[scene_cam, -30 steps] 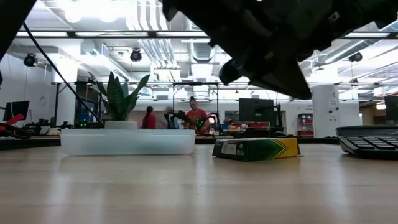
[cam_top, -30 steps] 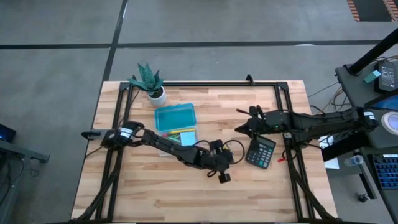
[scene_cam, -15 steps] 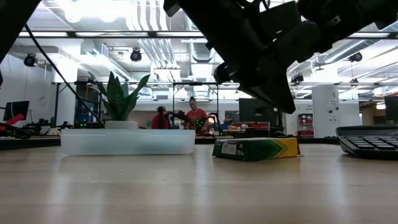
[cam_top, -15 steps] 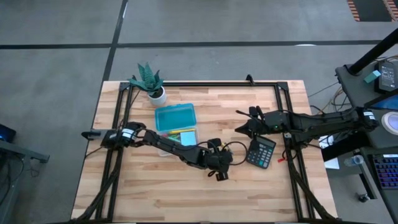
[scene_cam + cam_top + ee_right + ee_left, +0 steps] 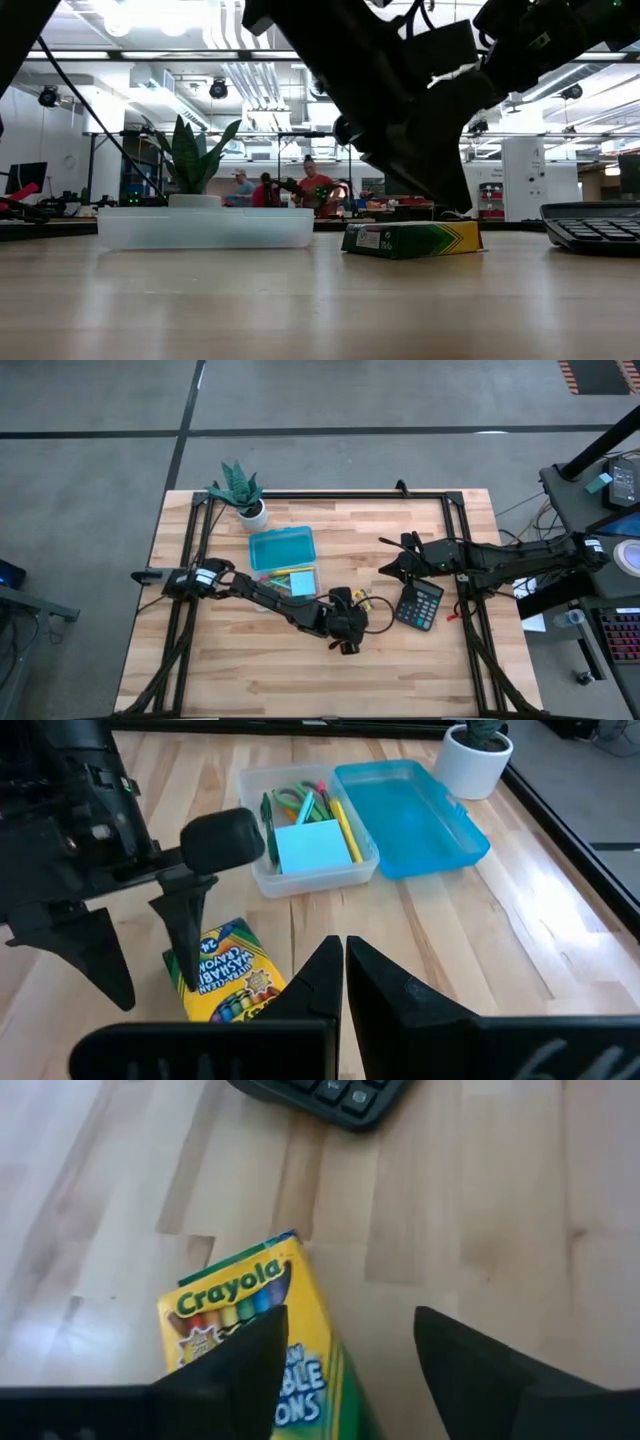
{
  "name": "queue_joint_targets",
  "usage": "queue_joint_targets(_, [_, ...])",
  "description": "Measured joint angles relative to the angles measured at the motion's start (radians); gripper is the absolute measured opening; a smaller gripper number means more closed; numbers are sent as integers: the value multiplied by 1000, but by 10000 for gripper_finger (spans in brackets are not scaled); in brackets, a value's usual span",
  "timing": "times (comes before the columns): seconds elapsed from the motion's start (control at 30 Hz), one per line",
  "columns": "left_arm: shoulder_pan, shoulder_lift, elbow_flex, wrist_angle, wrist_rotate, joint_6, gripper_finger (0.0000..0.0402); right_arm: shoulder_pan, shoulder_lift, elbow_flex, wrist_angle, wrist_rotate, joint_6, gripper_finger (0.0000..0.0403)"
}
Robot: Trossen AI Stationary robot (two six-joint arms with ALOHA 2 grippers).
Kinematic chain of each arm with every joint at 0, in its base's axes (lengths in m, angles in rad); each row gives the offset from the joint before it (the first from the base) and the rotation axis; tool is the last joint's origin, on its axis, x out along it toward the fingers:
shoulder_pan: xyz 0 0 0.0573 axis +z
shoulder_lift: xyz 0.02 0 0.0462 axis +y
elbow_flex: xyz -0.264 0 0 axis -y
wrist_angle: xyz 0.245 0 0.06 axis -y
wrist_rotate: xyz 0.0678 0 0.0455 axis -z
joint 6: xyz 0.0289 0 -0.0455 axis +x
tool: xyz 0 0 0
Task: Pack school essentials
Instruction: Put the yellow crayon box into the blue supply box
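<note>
My open left gripper slants just over the crayon box's yellow end; next, I will come down more steeply and pinch the box's long edge nearer the middle (image 5: 337, 1358).
The yellow-green crayon box (image 5: 250, 1320) lies flat on the wood (image 5: 360, 601), between the clear case and the calculator. My left gripper (image 5: 345, 1370) is open and slants down at it (image 5: 145, 960). One finger (image 5: 190, 945) stands over the box's near edge, the other over bare wood. The clear case (image 5: 310, 860) holds a blue sticky pad (image 5: 312, 848), green-handled scissors and pens. My right gripper (image 5: 343, 970) is shut and holds nothing, raised at the right (image 5: 388, 567). My left gripper has one finger (image 5: 235, 1365) over the crayon box's long edge (image 5: 300, 1350), coming from above at a slant. I cannot tell whether it touches the box. The box lies flat on the table.
A black calculator (image 5: 418, 605) lies just right of the crayon box. The case's blue lid (image 5: 282, 547) lies open on the case's far side. A small potted plant (image 5: 240, 490) stands at the far left. Bare wood stretches along the near edge.
My left gripper has sunk a little toward the crayon box and tipped further down. Its fingers, shut a second ago, now stand apart. The crayon box has kept its place.
</note>
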Motion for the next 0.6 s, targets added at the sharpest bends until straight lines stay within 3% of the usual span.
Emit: queue_joint_targets(0.6, [-1,1,-103,99,-50,14,207,0,0,0,2,0,14,9])
